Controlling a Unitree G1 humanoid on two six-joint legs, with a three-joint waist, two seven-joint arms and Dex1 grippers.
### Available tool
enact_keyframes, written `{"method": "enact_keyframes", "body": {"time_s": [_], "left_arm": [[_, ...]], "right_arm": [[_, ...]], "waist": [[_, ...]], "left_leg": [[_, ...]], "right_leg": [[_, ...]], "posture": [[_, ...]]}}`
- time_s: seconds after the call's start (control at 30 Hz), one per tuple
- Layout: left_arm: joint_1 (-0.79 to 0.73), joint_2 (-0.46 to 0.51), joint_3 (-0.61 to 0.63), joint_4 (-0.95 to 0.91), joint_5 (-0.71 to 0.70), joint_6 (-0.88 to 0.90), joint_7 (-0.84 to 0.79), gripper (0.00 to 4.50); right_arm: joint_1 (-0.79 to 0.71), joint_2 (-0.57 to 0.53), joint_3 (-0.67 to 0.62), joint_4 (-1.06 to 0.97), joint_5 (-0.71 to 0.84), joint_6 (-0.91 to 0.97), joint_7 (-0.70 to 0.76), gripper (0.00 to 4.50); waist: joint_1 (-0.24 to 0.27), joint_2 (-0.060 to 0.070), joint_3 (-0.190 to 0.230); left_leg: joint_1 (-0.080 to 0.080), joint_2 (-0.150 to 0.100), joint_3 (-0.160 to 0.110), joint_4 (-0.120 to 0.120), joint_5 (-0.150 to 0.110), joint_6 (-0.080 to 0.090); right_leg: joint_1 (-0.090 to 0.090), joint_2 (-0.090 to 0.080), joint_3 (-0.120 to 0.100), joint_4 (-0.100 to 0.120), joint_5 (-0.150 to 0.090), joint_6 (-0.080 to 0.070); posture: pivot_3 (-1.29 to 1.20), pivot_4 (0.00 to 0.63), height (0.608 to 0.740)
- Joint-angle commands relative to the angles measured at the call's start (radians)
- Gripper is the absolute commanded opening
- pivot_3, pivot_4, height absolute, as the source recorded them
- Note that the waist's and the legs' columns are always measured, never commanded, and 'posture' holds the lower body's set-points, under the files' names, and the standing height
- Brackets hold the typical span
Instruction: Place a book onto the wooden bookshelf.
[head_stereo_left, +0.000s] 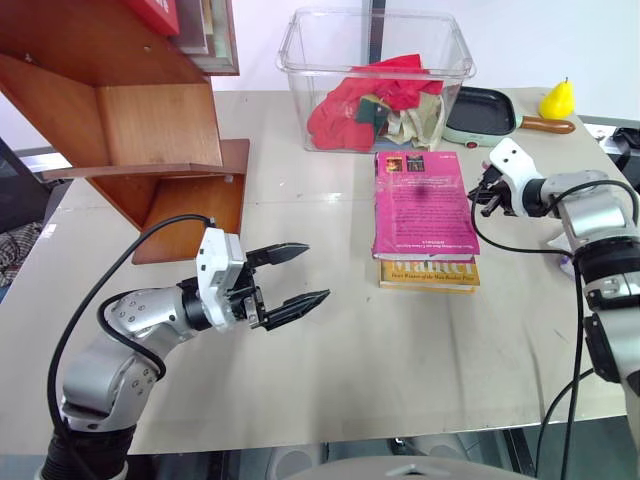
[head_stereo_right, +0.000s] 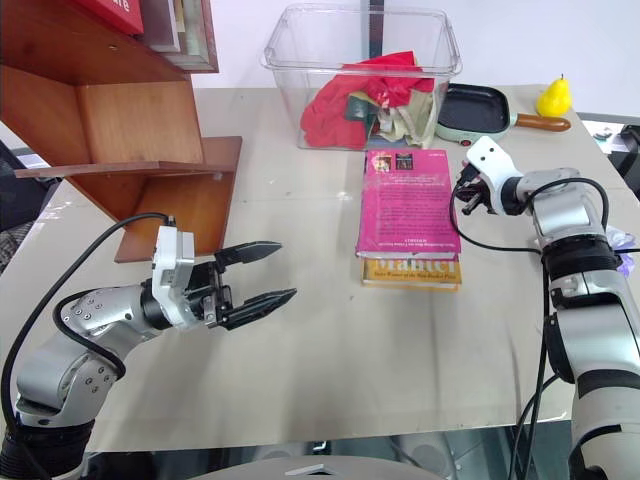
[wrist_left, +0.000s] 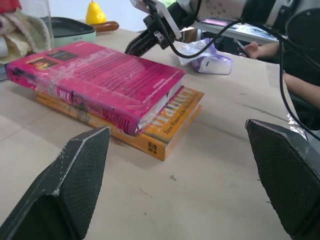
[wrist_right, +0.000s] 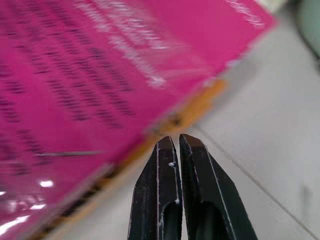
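Observation:
Next, my left gripper goes to the pink book's spine (head_stereo_left: 376, 220) (wrist_left: 97, 110), on the side facing the wooden bookshelf, and closes there.
The pink book (head_stereo_left: 423, 205) lies flat, back cover up, on top of a yellow-orange book (head_stereo_left: 428, 274) in the middle of the table; the same book (wrist_left: 100, 75) shows in the left wrist view. My right gripper (head_stereo_left: 486, 195) is shut and empty, hovering just off the book's right edge; its fingertips (wrist_right: 172, 145) point at that edge. My left gripper (head_stereo_left: 300, 275) stands open over bare table, well to the left of the books, pointing toward them. The wooden bookshelf (head_stereo_left: 130, 110) stands at the table's far left.
A clear plastic bin (head_stereo_left: 375, 75) of cloths stands behind the books. A small pan (head_stereo_left: 485, 112) and a yellow pear (head_stereo_left: 556, 100) are at the far right. A crumpled bag (wrist_left: 207, 57) lies right of the books. Other books sit on the shelf's upper ledge (head_stereo_left: 195, 30).

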Motion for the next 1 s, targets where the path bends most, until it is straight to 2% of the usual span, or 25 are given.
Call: {"method": "enact_keyframes", "body": {"time_s": [0.03, 0.37, 0.63, 0.8, 0.93, 1.0], "left_arm": [[0.003, 0.006, 0.028, -0.035, -0.013, -0.004, 0.013, 4.5], [0.057, 0.033, 0.093, 0.004, -0.001, -0.016, -0.003, 4.5], [0.108, 0.049, 0.175, -0.001, 0.001, -0.041, -0.007, 4.5], [0.123, 0.048, 0.184, -0.006, 0.005, -0.036, 0.012, 4.5], [0.096, 0.053, 0.167, 0.0, -0.008, 0.032, 0.078, 4.5], [0.052, 0.056, 0.154, 0.025, -0.032, 0.096, 0.115, 4.5]], "right_arm": [[0.016, 0.004, -0.013, -0.121, 0.024, 0.044, 0.017, 0.01], [0.086, 0.041, -0.006, -0.276, 0.044, 0.107, 0.002, 0.01], [0.092, 0.053, -0.012, -0.274, 0.049, 0.099, -0.018, 0.01], [0.086, 0.069, -0.011, -0.26, 0.052, 0.086, -0.028, 0.01], [0.123, 0.036, -0.031, -0.296, 0.053, 0.032, -0.026, 0.01], [0.191, -0.019, -0.08, -0.376, 0.093, -0.024, 0.02, 0.01]], "waist": [[-0.001, 0.0, 0.0], [-0.003, 0.0, 0.0], [-0.003, 0.0, 0.0], [-0.003, 0.0, 0.0], [0.0, 0.0, 0.0], [0.015, 0.0, 0.0]], "left_leg": [[0.0, 0.0, 0.0, 0.0, 0.0, 0.0], [0.001, 0.0, 0.0, 0.0, 0.0, 0.0], [0.001, 0.0, 0.0, 0.0, 0.0, 0.0], [0.001, 0.0, 0.0, 0.0, 0.0, 0.0], [0.001, 0.0, 0.0, 0.0, 0.0, 0.0], [0.0, 0.0, 0.0, 0.0, 0.0, 0.0]], "right_leg": [[0.0, 0.0, 0.0, 0.0, 0.0, 0.0], [0.0, 0.001, 0.0, 0.0, 0.0, 0.0], [0.0, 0.0, 0.0, 0.0, 0.0, 0.0], [0.0, 0.0, 0.0, 0.0, 0.0, 0.0], [0.0, 0.0, -0.001, 0.0, 0.0, 0.0], [0.0, 0.0, -0.002, 0.0, 0.0, 0.0]], "posture": [[0.0, 0.15, 0.74], [0.0, 0.15, 0.74], [0.0, 0.15, 0.74], [0.0, 0.15, 0.74], [0.0, 0.15, 0.74], [0.0, 0.15, 0.74]]}}
